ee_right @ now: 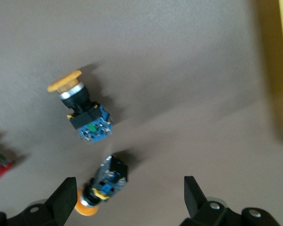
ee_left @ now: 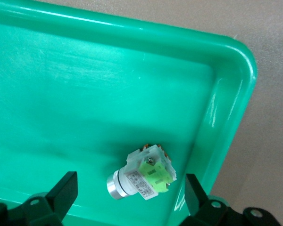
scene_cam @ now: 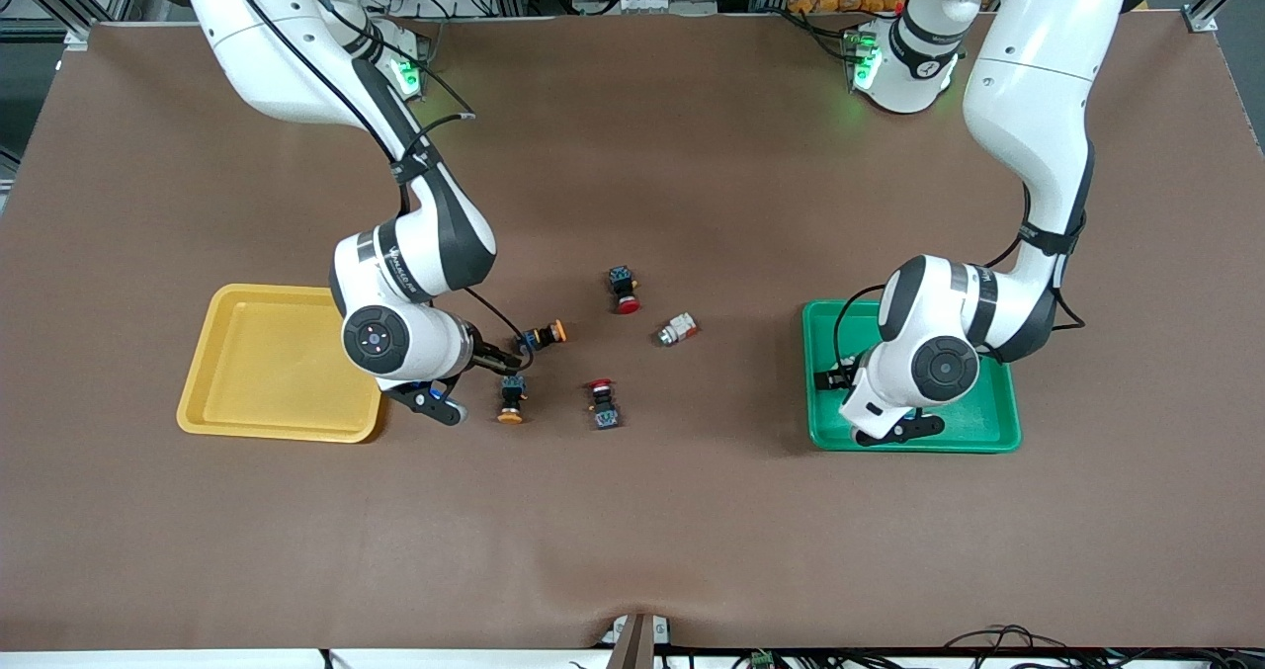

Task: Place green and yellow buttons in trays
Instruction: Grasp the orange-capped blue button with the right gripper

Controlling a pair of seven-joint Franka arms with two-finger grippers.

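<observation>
My right gripper needs to close on the black middle (scene_cam: 546,337) (ee_right: 91,191) of the orange-capped button whose cap points toward the whitish-silver button on the table.
A whitish-silver button with pale green parts (ee_left: 141,176) lies on its side in the green tray (ee_left: 85,70), close to a corner rim. My left gripper (ee_left: 129,186) hangs open just above it, a finger on either side, touching nothing. A second whitish-silver button (scene_cam: 677,330) rests on the table between the trays. An orange-capped button and a yellow-capped button (scene_cam: 544,334) (scene_cam: 511,397) lie near the yellow tray (scene_cam: 267,353). My right gripper (ee_right: 128,188) stands open over the nearer one (ee_right: 101,186), which sits close to one finger. The yellow-capped button (ee_right: 82,110) is just past it.
Two red-capped switches (scene_cam: 624,289) (scene_cam: 601,402) lie on the brown mat among the buttons. The yellow tray holds nothing. The green tray (scene_cam: 988,432) is partly covered by the left arm.
</observation>
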